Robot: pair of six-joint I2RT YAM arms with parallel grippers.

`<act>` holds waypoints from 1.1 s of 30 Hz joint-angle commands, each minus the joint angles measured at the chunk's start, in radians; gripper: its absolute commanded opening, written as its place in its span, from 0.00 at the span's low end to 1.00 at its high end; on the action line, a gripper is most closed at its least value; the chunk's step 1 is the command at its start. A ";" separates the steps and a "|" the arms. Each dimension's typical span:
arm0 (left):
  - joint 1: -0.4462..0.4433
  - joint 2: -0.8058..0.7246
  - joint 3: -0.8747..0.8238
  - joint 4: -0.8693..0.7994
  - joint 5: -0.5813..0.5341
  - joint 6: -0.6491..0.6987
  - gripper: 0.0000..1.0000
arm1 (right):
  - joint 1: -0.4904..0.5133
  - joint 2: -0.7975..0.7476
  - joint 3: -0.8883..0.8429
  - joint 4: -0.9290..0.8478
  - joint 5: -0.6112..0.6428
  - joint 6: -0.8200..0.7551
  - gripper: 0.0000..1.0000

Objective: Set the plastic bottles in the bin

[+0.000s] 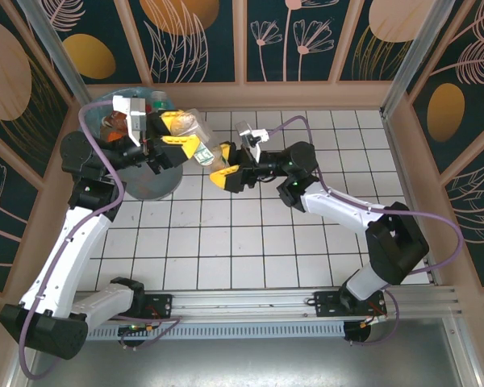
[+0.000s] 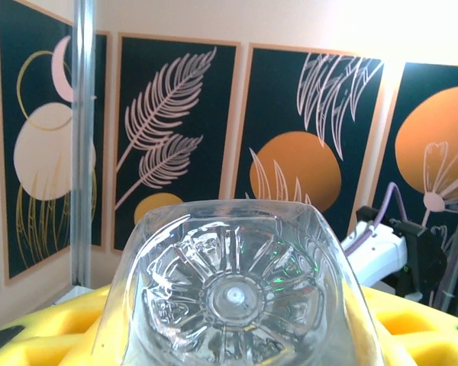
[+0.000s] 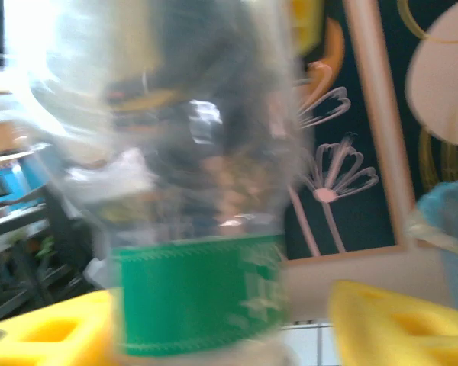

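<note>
Next, I release the left gripper's clear plastic bottle inside the grey bin (image 1: 137, 129), beside the green-necked bottle.
A clear plastic bottle (image 1: 194, 129) with a green label (image 1: 204, 153) hangs level just right of the bin (image 1: 149, 184). My left gripper (image 1: 180, 131) is shut on its base end. In the left wrist view the bottle's ribbed bottom (image 2: 233, 293) fills the space between the yellow fingers (image 2: 46, 328). My right gripper (image 1: 224, 161) stands open around the neck end. In the right wrist view the bottle (image 3: 191, 191) leans by one yellow finger (image 3: 46, 328), with a gap to the other. Other bottles (image 1: 114, 125) lie inside the grey bin.
The bin stands at the table's far left corner against the patterned walls; its light blue bag (image 3: 454, 221) shows at the right wrist view's edge. White tiled table (image 1: 250, 250) stretches in front of both arms. The right arm (image 2: 378, 255) is close to the left gripper.
</note>
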 commanded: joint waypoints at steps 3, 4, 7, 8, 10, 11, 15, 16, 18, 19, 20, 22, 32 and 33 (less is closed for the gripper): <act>-0.009 -0.058 0.040 -0.054 -0.170 0.005 0.35 | -0.008 -0.112 -0.033 -0.353 0.399 -0.209 0.99; -0.008 -0.060 0.062 -0.108 -0.215 0.020 0.32 | -0.009 -0.132 -0.047 -0.381 0.467 -0.232 0.99; -0.008 -0.053 0.136 -0.301 -0.415 0.079 0.21 | -0.007 -0.184 -0.092 -0.405 0.594 -0.270 0.99; -0.009 -0.050 0.159 -0.357 -0.498 0.091 0.15 | -0.008 -0.196 -0.101 -0.412 0.618 -0.279 0.99; -0.009 -0.038 0.205 -0.486 -0.696 0.111 0.09 | -0.004 -0.215 -0.109 -0.434 0.643 -0.302 0.99; -0.008 -0.032 0.222 -0.530 -0.774 0.121 0.07 | -0.004 -0.217 -0.108 -0.444 0.651 -0.310 0.99; -0.007 -0.001 0.278 -0.667 -1.033 0.165 0.05 | 0.010 -0.230 -0.104 -0.507 0.700 -0.351 0.99; -0.006 0.004 0.284 -0.684 -1.077 0.171 0.05 | 0.016 -0.234 -0.106 -0.522 0.716 -0.364 0.99; -0.003 0.014 0.288 -0.702 -1.150 0.178 0.04 | 0.026 -0.244 -0.112 -0.545 0.756 -0.386 0.99; 0.005 0.025 0.294 -0.718 -1.176 0.178 0.03 | 0.029 -0.250 -0.120 -0.550 0.772 -0.392 0.99; 0.018 0.038 0.303 -0.733 -1.183 0.175 0.02 | 0.030 -0.255 -0.129 -0.551 0.781 -0.395 0.99; 0.075 0.068 0.321 -0.768 -1.147 0.144 0.02 | 0.030 -0.266 -0.143 -0.556 0.797 -0.403 0.99; 0.293 0.104 0.220 -0.766 -1.047 0.057 0.01 | 0.030 -0.314 -0.163 -0.625 0.849 -0.470 0.99; 0.302 0.105 0.213 -0.765 -1.051 0.060 0.01 | 0.030 -0.320 -0.166 -0.632 0.853 -0.474 0.99</act>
